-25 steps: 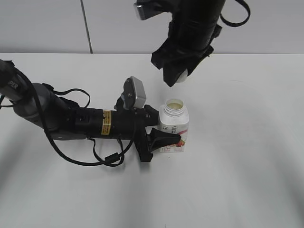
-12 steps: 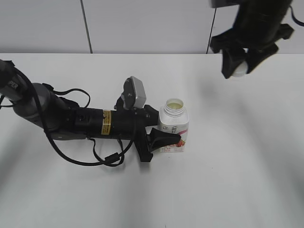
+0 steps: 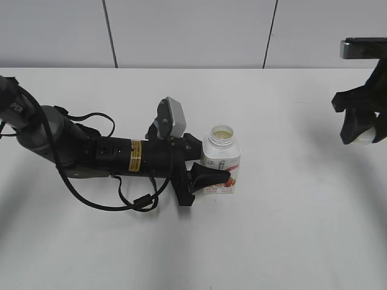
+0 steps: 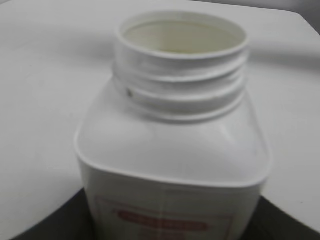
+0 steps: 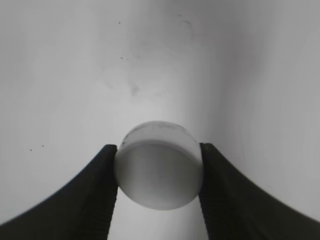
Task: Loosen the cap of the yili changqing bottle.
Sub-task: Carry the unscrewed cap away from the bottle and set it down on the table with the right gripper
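Note:
The robot's right gripper needs to release the white cap on the open table (image 3: 299, 168) between itself and the yili changqing bottle. The cap is now held above the table.
The yili changqing bottle (image 3: 221, 162) stands upright near the table's middle, its threaded neck (image 4: 182, 75) bare and its mouth uncovered. My left gripper (image 3: 213, 178) is shut on the bottle's labelled body (image 4: 170, 200), one dark finger on each side. The small white cap (image 5: 159, 165) is off the bottle. It is pinched between the two black fingers of my right gripper (image 5: 159, 172), which hangs above the table at the far right (image 3: 363, 130), well away from the bottle.
The left arm (image 3: 91, 151) lies low across the white table (image 3: 290, 229) with its looping cables (image 3: 133, 202). A pale wall with vertical seams (image 3: 109, 33) runs behind the table's far edge.
My right gripper has carried the cap from above the bottle away to the far right and lower. The left gripper and bottle have stayed still.

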You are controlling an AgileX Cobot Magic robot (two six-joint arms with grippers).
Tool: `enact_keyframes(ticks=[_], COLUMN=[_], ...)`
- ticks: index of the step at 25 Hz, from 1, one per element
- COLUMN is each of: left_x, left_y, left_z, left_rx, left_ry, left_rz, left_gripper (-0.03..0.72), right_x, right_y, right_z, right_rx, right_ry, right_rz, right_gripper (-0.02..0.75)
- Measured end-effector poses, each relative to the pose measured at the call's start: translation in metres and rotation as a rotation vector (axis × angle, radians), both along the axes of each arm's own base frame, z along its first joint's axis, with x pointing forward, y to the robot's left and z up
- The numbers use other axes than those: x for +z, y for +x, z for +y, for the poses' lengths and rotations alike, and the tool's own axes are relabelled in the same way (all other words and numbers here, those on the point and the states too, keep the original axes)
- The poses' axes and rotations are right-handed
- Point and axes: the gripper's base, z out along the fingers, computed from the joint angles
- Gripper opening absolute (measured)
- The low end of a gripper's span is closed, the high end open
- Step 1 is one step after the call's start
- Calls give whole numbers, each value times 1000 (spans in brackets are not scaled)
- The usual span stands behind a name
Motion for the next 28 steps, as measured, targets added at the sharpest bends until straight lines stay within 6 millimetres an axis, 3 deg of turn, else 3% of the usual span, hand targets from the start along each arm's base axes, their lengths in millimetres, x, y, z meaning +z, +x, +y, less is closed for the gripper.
enact_keyframes(ticks=[6, 14, 28], left_x=[0, 0, 3], left_y=[0, 0, 0], left_z=[0, 0, -1], left_rx=[0, 5, -2], left_ry=[-1, -5, -34], left_rz=[0, 1, 3], left_gripper=[385, 385, 385], right_x=[-21, -67, -82], right_y=[4, 13, 20], right_z=[11, 16, 23], right_rx=[-32, -31, 30], right_ry=[140, 157, 146], right_rz=[-99, -2, -46], right_gripper=[389, 389, 387])
